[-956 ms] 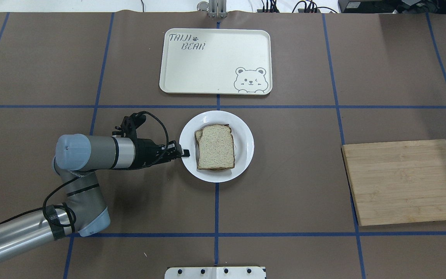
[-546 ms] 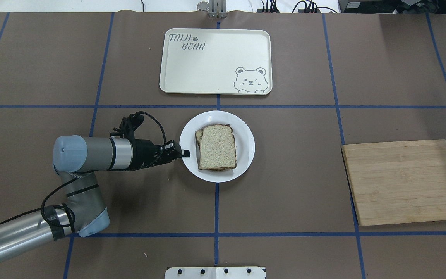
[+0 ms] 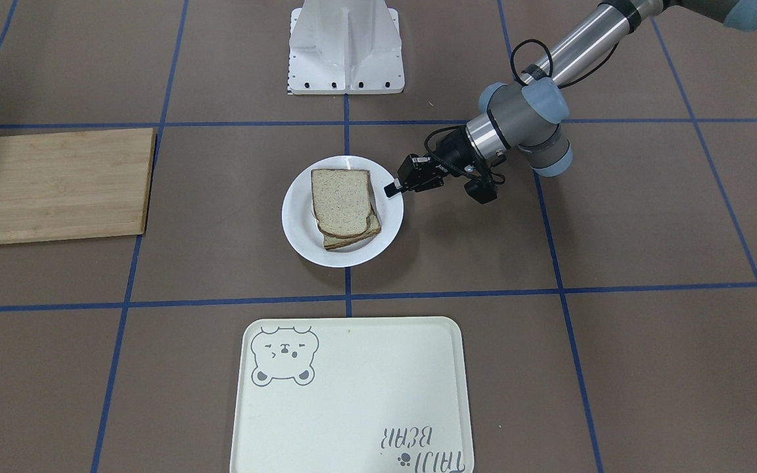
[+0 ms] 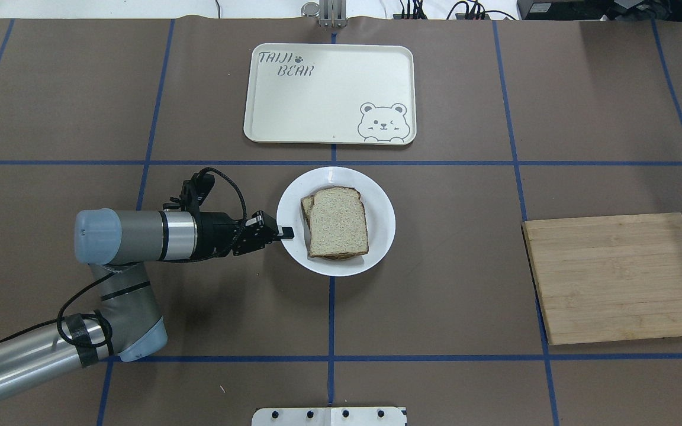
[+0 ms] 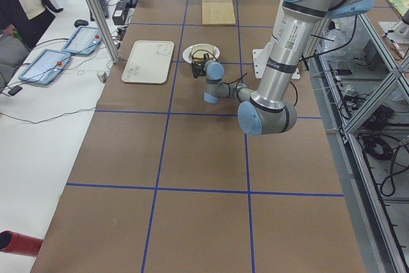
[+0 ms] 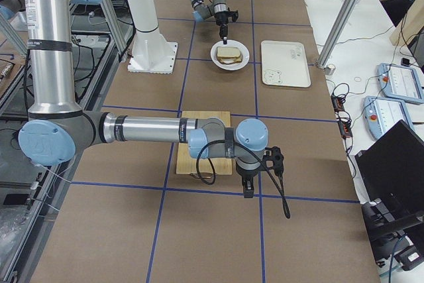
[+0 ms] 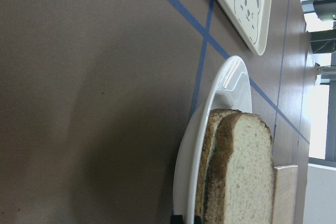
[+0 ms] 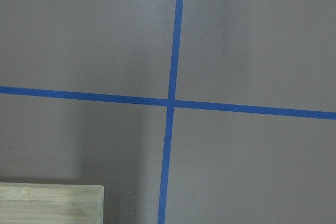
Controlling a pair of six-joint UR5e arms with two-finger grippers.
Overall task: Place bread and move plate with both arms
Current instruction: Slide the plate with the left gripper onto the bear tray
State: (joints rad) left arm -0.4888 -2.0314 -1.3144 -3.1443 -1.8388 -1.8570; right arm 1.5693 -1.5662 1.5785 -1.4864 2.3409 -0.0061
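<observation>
Next, the left gripper releases the white plate on the cream bear-print tray [image 3: 373, 399], between the bear's face and the lettering.
The white plate [image 4: 379, 236] is just above the table's middle, also in the front view [image 3: 299, 231] and the left wrist view [image 7: 231, 85]. The plain bread [image 4: 337, 223] lies on top of a second slice on it [image 3: 341, 202] [image 7: 247, 177]. My left gripper [image 4: 285, 232] reaches in from the left and is shut on the plate's near-left rim [image 3: 391, 190]. My right gripper [image 6: 247, 191] shows only in the exterior right view, pointing down just past the cutting board, and I cannot tell whether it is open or shut.
A cream bear-print tray [image 4: 329, 93] lies beyond the plate [image 3: 352, 394]. A wooden cutting board [image 4: 619, 278] lies at the right [image 3: 56, 184] [image 8: 50, 203]. The white robot base [image 3: 345, 49] stands at the table's near edge.
The left gripper has risen slightly, and the plate with both slices has moved up with it. The left arm's wrist has drawn back to the left.
</observation>
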